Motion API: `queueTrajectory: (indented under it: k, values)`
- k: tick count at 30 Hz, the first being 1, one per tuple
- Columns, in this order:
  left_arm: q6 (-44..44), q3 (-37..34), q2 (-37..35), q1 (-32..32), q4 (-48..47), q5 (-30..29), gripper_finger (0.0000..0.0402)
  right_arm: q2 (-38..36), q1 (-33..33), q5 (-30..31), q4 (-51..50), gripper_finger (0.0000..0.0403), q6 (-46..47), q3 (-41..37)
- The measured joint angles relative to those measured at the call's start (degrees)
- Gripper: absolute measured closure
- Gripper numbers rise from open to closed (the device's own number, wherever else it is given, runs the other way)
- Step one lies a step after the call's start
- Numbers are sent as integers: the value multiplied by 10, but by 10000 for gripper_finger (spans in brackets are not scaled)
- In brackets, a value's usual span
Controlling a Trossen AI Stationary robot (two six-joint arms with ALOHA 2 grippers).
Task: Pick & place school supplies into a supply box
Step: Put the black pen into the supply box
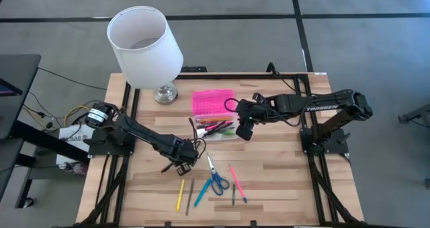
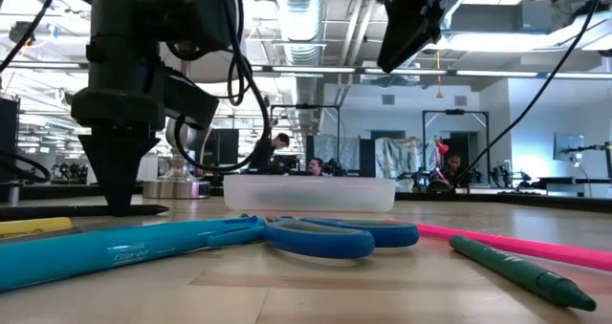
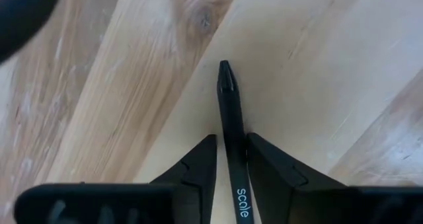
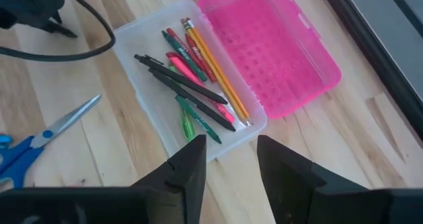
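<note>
My left fingers are near the black pen's pointed end, so next I open them and grip farther back, by its white lettering (image 3: pixel 243 203).
The clear supply box (image 1: pixel 216 130) lies open mid-table, its pink lid (image 1: pixel 212 101) folded back toward the far edge. Several pens and pencils (image 4: pixel 195 72) lie inside. Blue-handled scissors (image 1: pixel 215 178) and yellow (image 1: pixel 180 195), dark (image 1: pixel 190 196), blue (image 1: pixel 201 194), pink (image 1: pixel 236 181) and green (image 1: pixel 234 195) pens rest flat near the table's near edge. My left gripper (image 1: pixel 180 165) is down at the table, left of the scissors, open around a black pen (image 3: pixel 228 105). My right gripper (image 4: pixel 231 164) hovers open over the box's right end and holds nothing. My left gripper has the black pen's barrel (image 3: pixel 232 164) loose between its two open fingers (image 3: pixel 198 168), well back from the pointed tip (image 3: pixel 225 71). The fingers come from above, pointing down, and stand across the pen. The pen (image 2: pixel 86 210) lies flat on the table.
A big white lampshade (image 1: pixel 144 45) on a metal base (image 1: pixel 164 93) stands at the far left, close to the pink lid. Bare wood lies between the box and the loose pens. Cables hang by both arms. People show in the room behind.
</note>
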Motion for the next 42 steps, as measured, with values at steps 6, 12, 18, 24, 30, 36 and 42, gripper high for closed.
queueTrajectory:
  k: [6,12,18,24,30,36,42]
  values:
    - [-30,0,0,0,-9,15,299,0,0,0,0,276,5,0]
    - [-51,0,0,-3,-14,18,271,0,2,0,0,276,5,0]
    - [-65,0,0,-10,-20,20,257,0,2,0,0,276,4,0]
    - [-76,-1,0,-20,-44,46,255,0,2,0,0,276,4,0]
    - [-81,-2,1,-27,-58,69,255,0,2,0,0,276,4,0]
    - [-75,-2,1,-27,-59,75,255,0,2,0,0,276,4,0]
    - [-73,-26,-2,-27,-18,81,272,0,2,-4,0,276,8,0]
